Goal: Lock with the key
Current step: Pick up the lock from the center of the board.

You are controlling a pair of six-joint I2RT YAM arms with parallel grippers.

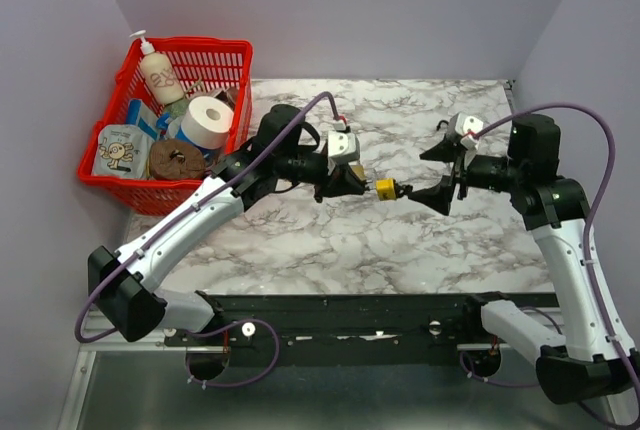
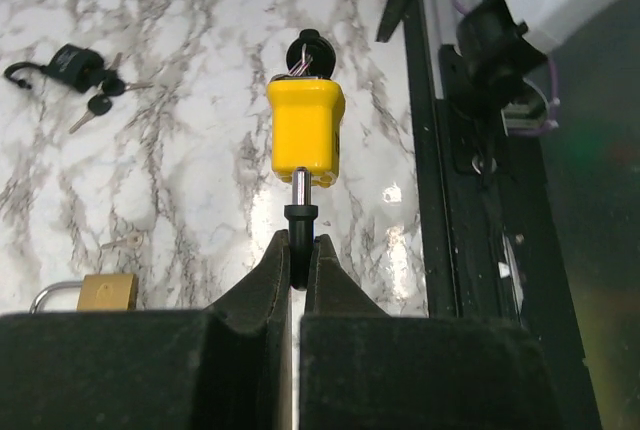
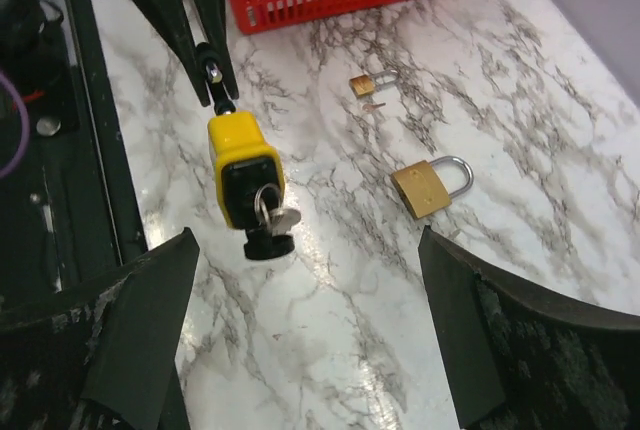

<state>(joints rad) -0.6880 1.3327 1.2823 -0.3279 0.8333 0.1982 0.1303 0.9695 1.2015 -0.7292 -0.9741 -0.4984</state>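
Observation:
I need to open my left gripper, as the shackle's loose end is outside the yellow padlock's body, while my right gripper takes and turns the body (image 2: 306, 130) before locking.
A yellow padlock (image 1: 385, 188) (image 2: 306, 128) (image 3: 243, 170) hangs in the air above the table's middle. My left gripper (image 1: 358, 185) (image 2: 300, 250) is shut on its shackle (image 2: 300, 202). A black-headed key (image 2: 308, 53) (image 3: 268, 245) with a ring and a second key sits in the lock's far end, pointing towards the right arm. My right gripper (image 1: 438, 172) (image 3: 308, 250) stands wide open just beyond the key head, one finger on each side of it and touching nothing.
A brass padlock (image 3: 425, 188) (image 2: 105, 292) lies on the marble table, with a smaller brass one (image 3: 363, 85) further off. A black padlock with keys (image 2: 70, 65) lies apart. A red basket (image 1: 232, 50) of household items stands at the back left.

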